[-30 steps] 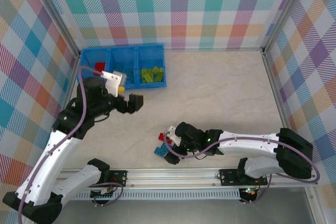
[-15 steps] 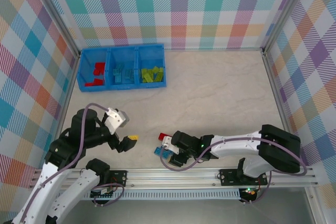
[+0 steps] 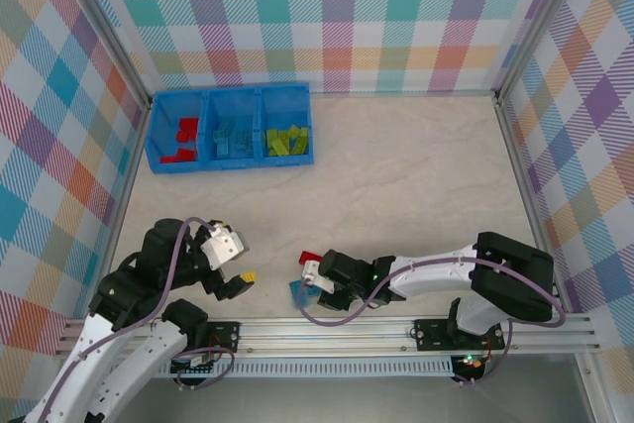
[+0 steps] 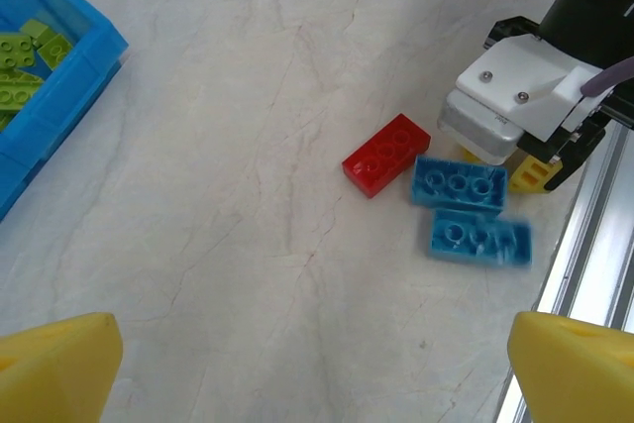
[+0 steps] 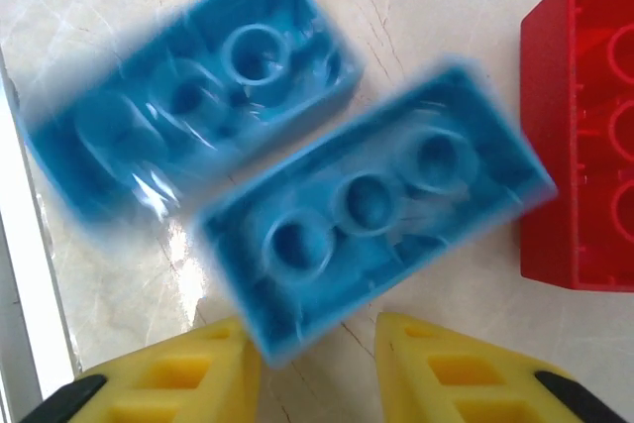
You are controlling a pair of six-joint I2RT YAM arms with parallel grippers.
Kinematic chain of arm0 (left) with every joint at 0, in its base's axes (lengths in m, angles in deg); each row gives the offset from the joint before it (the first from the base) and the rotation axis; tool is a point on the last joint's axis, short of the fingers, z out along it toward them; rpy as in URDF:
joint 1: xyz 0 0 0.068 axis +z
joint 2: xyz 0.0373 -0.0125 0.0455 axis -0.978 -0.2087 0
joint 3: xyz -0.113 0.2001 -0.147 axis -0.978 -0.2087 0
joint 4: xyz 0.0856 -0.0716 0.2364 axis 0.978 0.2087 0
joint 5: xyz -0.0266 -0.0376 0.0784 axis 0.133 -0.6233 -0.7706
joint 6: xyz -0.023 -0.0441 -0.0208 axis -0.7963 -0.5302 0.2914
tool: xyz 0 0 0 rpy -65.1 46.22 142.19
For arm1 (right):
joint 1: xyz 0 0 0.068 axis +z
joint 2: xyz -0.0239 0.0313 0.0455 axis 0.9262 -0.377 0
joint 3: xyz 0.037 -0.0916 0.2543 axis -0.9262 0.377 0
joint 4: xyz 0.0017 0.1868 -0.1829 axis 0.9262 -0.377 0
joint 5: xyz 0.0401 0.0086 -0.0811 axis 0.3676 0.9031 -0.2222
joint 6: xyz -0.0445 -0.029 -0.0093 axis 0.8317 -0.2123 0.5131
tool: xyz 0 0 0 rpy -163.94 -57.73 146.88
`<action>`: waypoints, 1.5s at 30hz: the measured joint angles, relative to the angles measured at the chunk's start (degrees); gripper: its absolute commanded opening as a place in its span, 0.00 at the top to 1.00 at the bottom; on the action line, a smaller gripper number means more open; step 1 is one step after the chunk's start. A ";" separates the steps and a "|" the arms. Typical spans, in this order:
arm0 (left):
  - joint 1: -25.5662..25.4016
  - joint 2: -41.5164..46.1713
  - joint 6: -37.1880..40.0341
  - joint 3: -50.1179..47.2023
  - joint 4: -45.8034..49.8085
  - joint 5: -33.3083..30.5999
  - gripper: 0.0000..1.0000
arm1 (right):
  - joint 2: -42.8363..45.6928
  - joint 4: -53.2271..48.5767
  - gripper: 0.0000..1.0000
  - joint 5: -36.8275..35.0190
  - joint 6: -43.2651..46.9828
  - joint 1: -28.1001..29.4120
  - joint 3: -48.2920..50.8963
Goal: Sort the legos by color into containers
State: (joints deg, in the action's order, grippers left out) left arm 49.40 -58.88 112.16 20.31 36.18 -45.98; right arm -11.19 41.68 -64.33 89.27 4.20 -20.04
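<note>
My right fingers meet only a corner of the slanted blue brick nearest the red brick, so next I open them and grasp its long sides (image 5: 374,205).
Three legos lie near the table's front edge: a red brick (image 4: 386,154) and two light blue bricks (image 4: 459,185) (image 4: 480,237), all upside down. My right gripper (image 5: 312,364) is low over them. Its yellow fingers stand close together, a strip of table still showing between them. The nearer blue brick (image 5: 371,210) has its corner against the left finger (image 5: 188,383); the picture is blurred. The red brick (image 5: 580,136) lies to the right. My left gripper (image 4: 317,373) hangs wide open over bare table, left of the bricks. The blue containers (image 3: 230,163) hold sorted red, blue and green bricks.
The containers stand at the far left by the back wall; the bin of green bricks (image 4: 20,56) shows in the left wrist view. A metal rail (image 3: 396,329) runs along the near edge, just in front of the bricks. Checked walls enclose the table.
My left arm has drawn back from the containers to the near left. My right gripper has shifted left over the blue bricks and its fingers have come much closer together.
</note>
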 measured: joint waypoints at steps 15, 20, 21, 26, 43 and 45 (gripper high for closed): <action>-0.20 3.34 -6.86 -0.57 -5.88 -8.28 0.00 | 8.04 -0.33 0.43 -3.34 -3.78 -0.83 0.00; -0.20 3.41 -10.10 -0.59 -6.88 -10.49 0.00 | 9.27 -8.44 0.30 -3.96 -25.81 -0.83 -4.59; -0.20 3.48 -11.13 -0.68 -7.58 -10.97 0.00 | 9.11 -10.71 0.25 -3.93 -31.54 -0.83 -6.40; -0.20 3.50 -13.97 -1.60 -9.77 -11.98 0.00 | 1.55 -16.06 0.12 -1.99 -50.69 -0.72 -14.99; -0.20 6.23 -13.68 -3.72 -11.21 -11.15 0.00 | -14.88 -30.49 0.60 -10.43 -63.71 1.49 -25.40; -0.20 7.06 -12.90 -3.93 -11.19 -10.56 0.00 | -14.80 -30.23 0.69 -10.75 -63.95 1.49 -25.07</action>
State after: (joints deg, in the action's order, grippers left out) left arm 49.20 -51.82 99.27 16.37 24.99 -56.53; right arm -25.99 11.45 -75.09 25.31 5.69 -45.11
